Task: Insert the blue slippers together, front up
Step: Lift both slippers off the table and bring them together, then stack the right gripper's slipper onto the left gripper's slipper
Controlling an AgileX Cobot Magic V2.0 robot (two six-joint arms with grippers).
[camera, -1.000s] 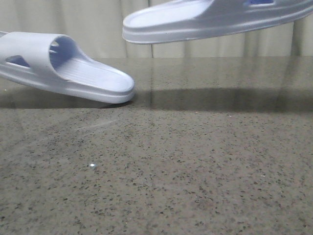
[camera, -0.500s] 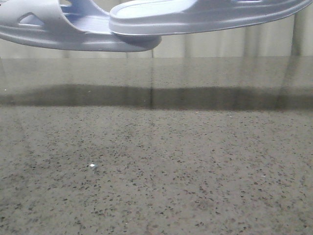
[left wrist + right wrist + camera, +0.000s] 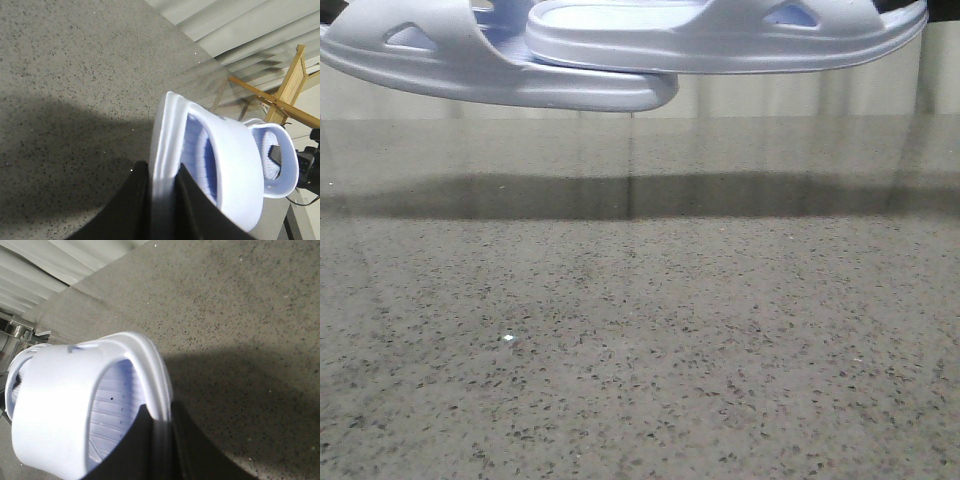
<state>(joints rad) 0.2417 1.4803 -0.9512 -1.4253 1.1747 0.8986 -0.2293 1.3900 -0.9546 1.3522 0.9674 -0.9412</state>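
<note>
Next, my right gripper releases the slipper it has, setting it against the footbed of the other slipper, in front of the table's far edge (image 3: 655,112).
Both pale lavender-blue slippers hang in the air above the table at the top of the front view. The left slipper (image 3: 470,70) points right. The right slipper (image 3: 720,40) points left, and its toe lies over the left one's footbed. My left gripper (image 3: 162,172) is shut on the sole edge of the left slipper (image 3: 235,175). The other slipper's (image 3: 272,155) strap shows beyond it. My right gripper (image 3: 162,415) is shut on the sole edge of the right slipper (image 3: 65,410). Both grippers' black tips show in the top corners of the front view.
The speckled dark stone table (image 3: 640,330) lies below, with the slippers' shadow (image 3: 620,195) across its far part. Pale curtains (image 3: 770,95) hang behind. A wooden frame (image 3: 280,95) stands past the table's edge.
The left slipper has risen off the table to the right one's height. The right slipper has moved left, and the two now overlap toe over footbed.
</note>
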